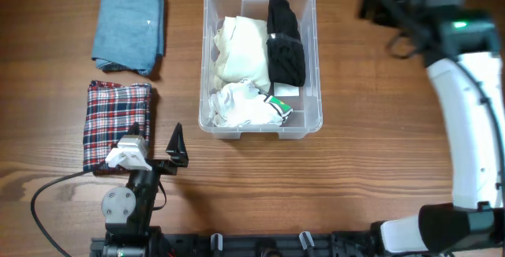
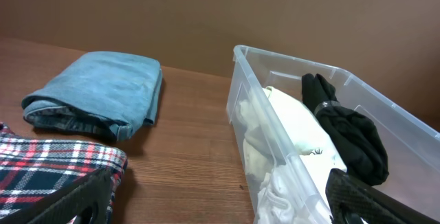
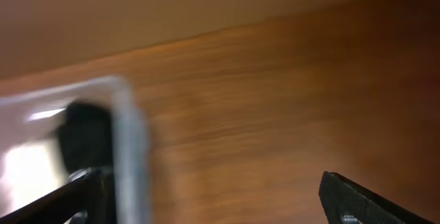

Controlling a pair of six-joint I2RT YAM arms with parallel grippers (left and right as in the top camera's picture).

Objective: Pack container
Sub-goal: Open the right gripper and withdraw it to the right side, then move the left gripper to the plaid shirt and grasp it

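The plaid shirt goes into the clear plastic container, so my left gripper needs to next go to the middle of the plaid shirt (image 1: 117, 119) and close there.
The clear plastic container (image 1: 207, 60) stands at the table's middle back. It holds a cream garment (image 1: 241, 48), a black garment (image 1: 286, 48) and a white bundle (image 1: 245, 106). My left gripper (image 1: 156, 140) is open and empty, low over the table between the plaid shirt (image 1: 117, 119) and the container's front left corner. In the left wrist view its fingers (image 2: 220, 207) frame the shirt (image 2: 58, 162) and the container (image 2: 237, 93). My right gripper (image 1: 372, 3) is open and empty to the right of the container's far corner; its view is blurred (image 3: 220, 203) and shows the rim (image 3: 127, 148).
Folded blue jeans (image 1: 129, 32) lie at the back left, also in the left wrist view (image 2: 100, 90). The plaid shirt lies in front of them. Bare wood lies to the right of the container, under the right arm (image 1: 465, 107).
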